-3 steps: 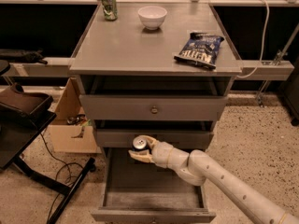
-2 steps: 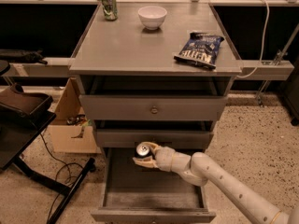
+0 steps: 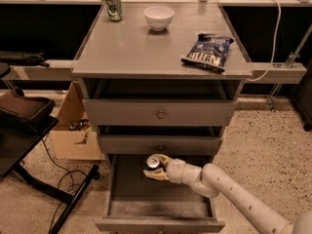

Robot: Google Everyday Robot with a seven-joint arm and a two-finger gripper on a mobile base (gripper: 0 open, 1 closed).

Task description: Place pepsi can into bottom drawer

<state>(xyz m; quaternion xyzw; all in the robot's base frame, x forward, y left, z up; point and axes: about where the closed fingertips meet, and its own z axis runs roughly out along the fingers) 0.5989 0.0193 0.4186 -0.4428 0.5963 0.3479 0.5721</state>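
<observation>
The robot's gripper needs to release the pepsi can on the middle of the bottom drawer's grey bottom (image 3: pixel 157 188).
The bottom drawer (image 3: pixel 156 199) of the grey cabinet is pulled open and shows a wide flat grey floor. My gripper (image 3: pixel 155 166) reaches in from the lower right, over the back part of that drawer, just under the middle drawer's front. It is shut on the pepsi can (image 3: pixel 154 161), of which only the silver top shows between the tan fingers (image 3: pixel 154 175). The can hangs above the drawer floor and is not resting on it.
On the cabinet top stand a green-and-white can (image 3: pixel 113 5), a white bowl (image 3: pixel 159 17) and a blue chip bag (image 3: pixel 207 51). The top drawer (image 3: pixel 160 112) and middle drawer (image 3: pixel 160 144) are slightly open. A cardboard box (image 3: pixel 73 130) and black stand legs sit at the left.
My gripper with the can has moved a little to the right and downward over the open bottom drawer. Nothing else has moved.
</observation>
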